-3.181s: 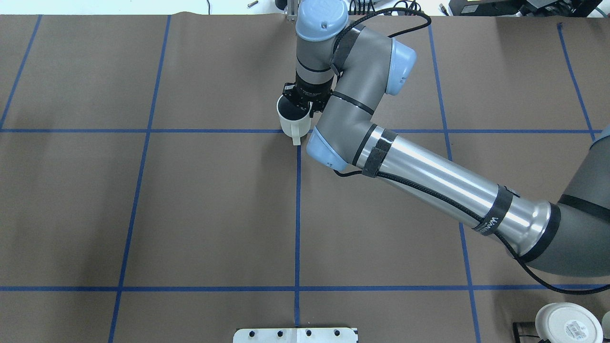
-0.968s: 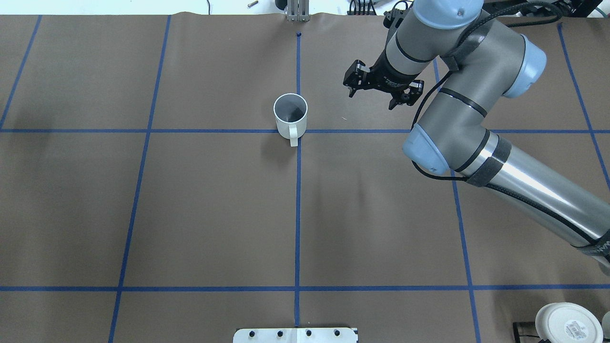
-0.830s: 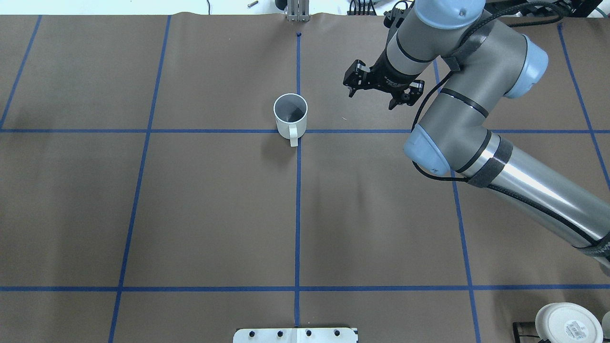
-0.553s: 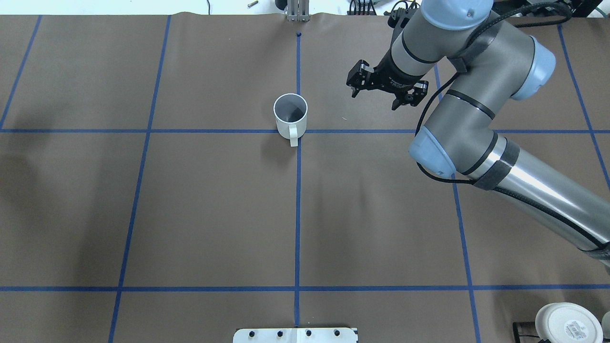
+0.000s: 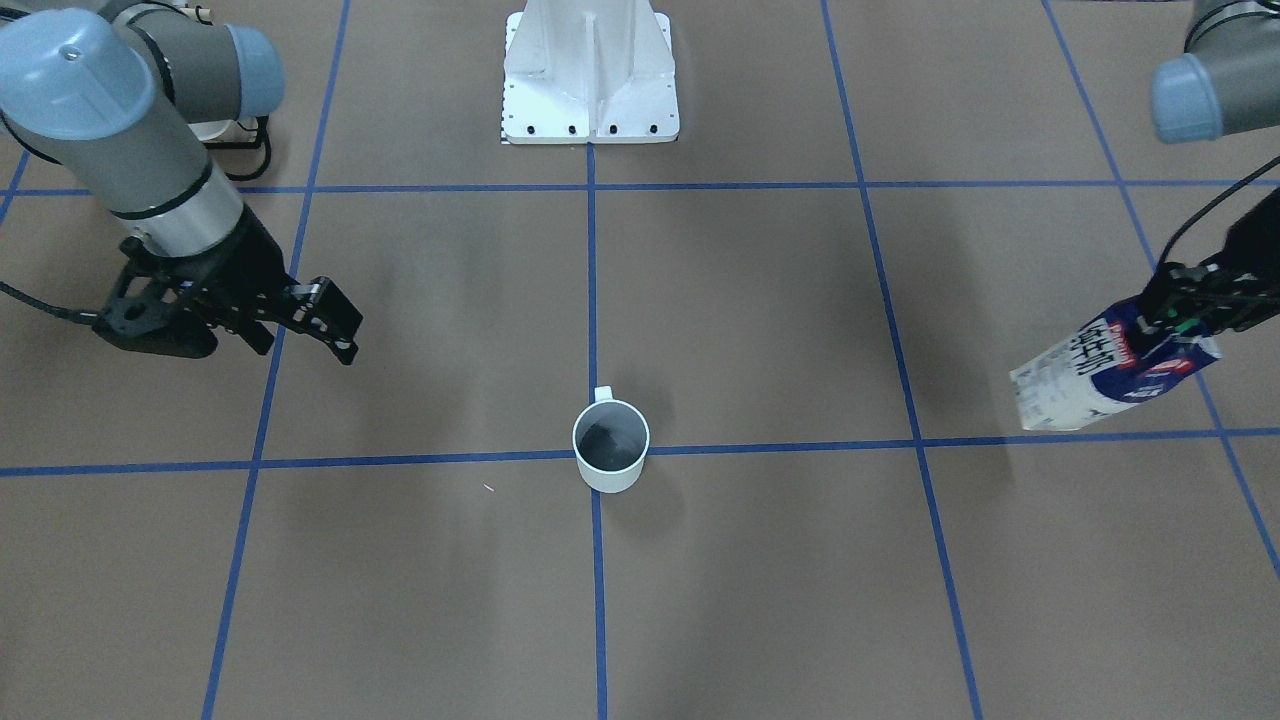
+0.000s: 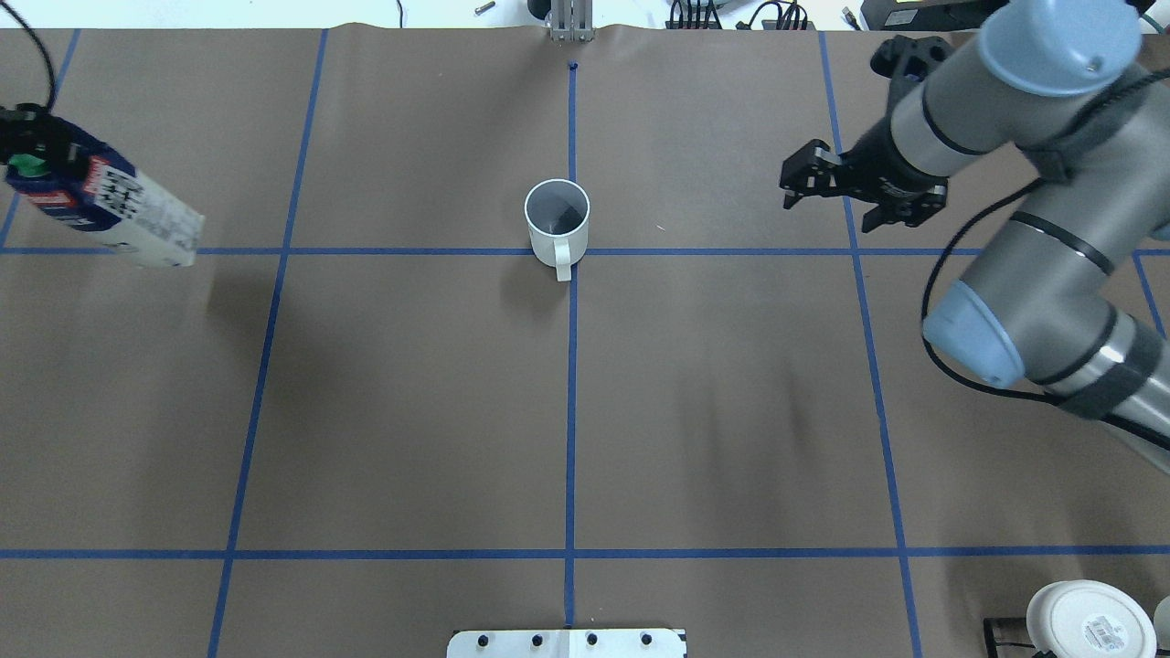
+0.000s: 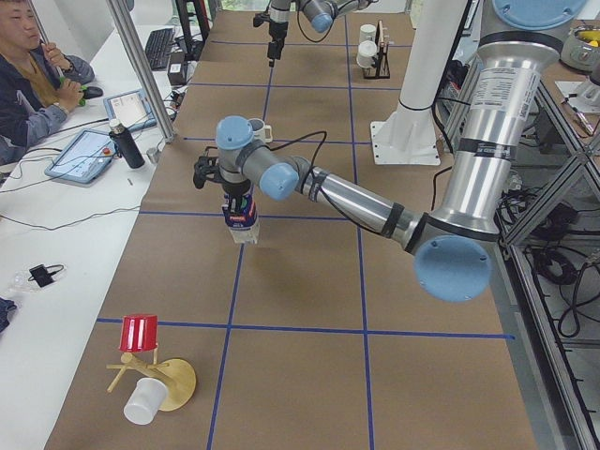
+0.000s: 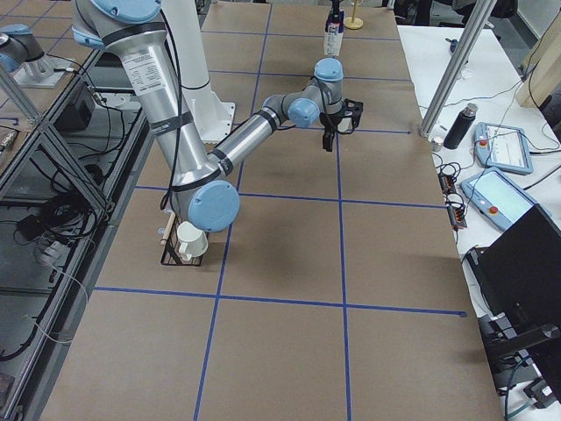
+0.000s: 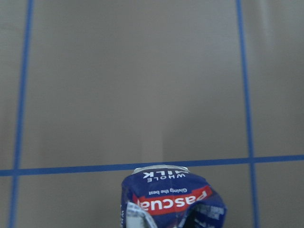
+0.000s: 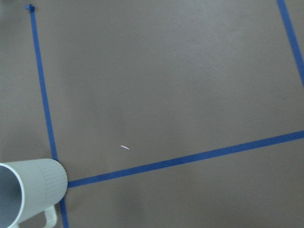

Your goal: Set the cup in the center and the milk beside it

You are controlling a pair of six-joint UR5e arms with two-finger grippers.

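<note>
The robot will set the milk, still tilted above the table, down on the blue tape line [image 5: 683,446] close beside the white cup, toward the left gripper's side.
The white cup [image 6: 557,219] stands upright at the crossing of the blue tape lines, handle toward the robot; it also shows in the front view [image 5: 611,460] and at the lower left of the right wrist view [image 10: 33,190]. The milk [image 6: 101,206] hangs tilted above the table at the far left, also seen in the front view [image 5: 1110,375] and the left wrist view [image 9: 171,199]. My left gripper [image 6: 27,151] is shut on its top. My right gripper [image 6: 834,208] is open and empty, well to the right of the cup.
The robot's white base plate [image 6: 567,642] sits at the near edge. A white cup on a rack [image 6: 1088,621] is at the near right corner. A red and a white cup on a wooden stand [image 7: 141,366] sit at the table's left end. An operator [image 7: 37,56] sits beyond.
My right gripper let go of the cup, left it at the crossing and drew away to the right. My left gripper has come in at the left edge with the milk.
</note>
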